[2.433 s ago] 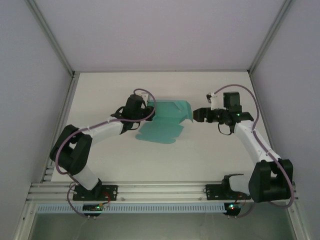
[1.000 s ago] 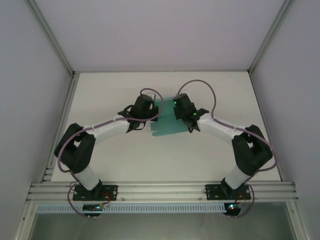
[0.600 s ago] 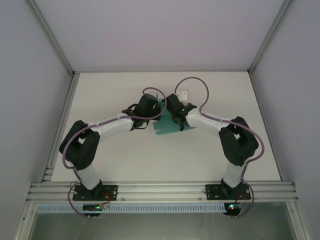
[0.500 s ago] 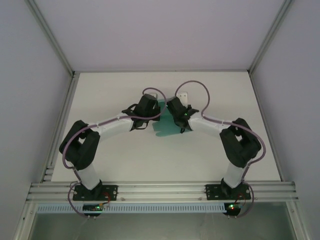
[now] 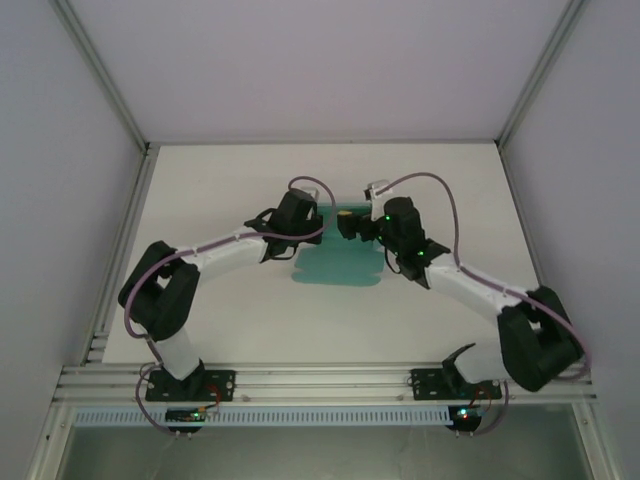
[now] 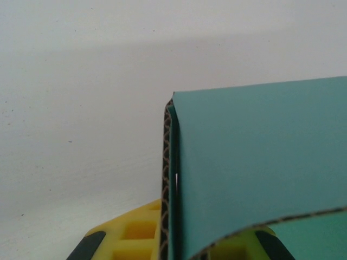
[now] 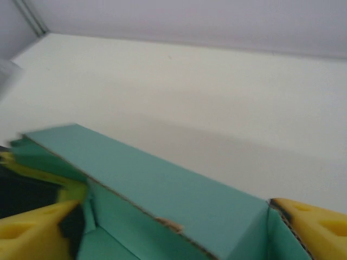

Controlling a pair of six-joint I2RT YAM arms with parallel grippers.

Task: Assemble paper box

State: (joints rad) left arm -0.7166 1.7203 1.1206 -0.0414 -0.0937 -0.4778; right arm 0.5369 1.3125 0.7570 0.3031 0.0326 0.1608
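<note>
Next, my right gripper backs off and pinches the box's end (image 7: 284, 239) from outside, because its fingers straddle the teal box's raised side at a slant.
The teal paper box (image 5: 340, 268) is a partly folded card lying near the middle of the table, between the two arms. My left gripper (image 5: 312, 222) is shut on its left edge. In the left wrist view the folded card (image 6: 260, 162) stands edge-on, pinched between the yellow fingers (image 6: 127, 238). My right gripper (image 5: 349, 222) is at the card's upper right with its jaws wide apart. In the right wrist view a raised wall of the box (image 7: 162, 184) runs between the two yellow fingertips (image 7: 314, 225), and the right gripper (image 7: 173, 230) is open around it.
The white table (image 5: 220, 180) has bare room to the left, right and back of the card. Grey walls close in three sides. An aluminium rail (image 5: 320, 380) with both arm bases runs along the near edge.
The right gripper has opened and let go of the card, and its arm has pulled back to the right. The card has dropped lower and spread flatter. The left gripper keeps its grip.
</note>
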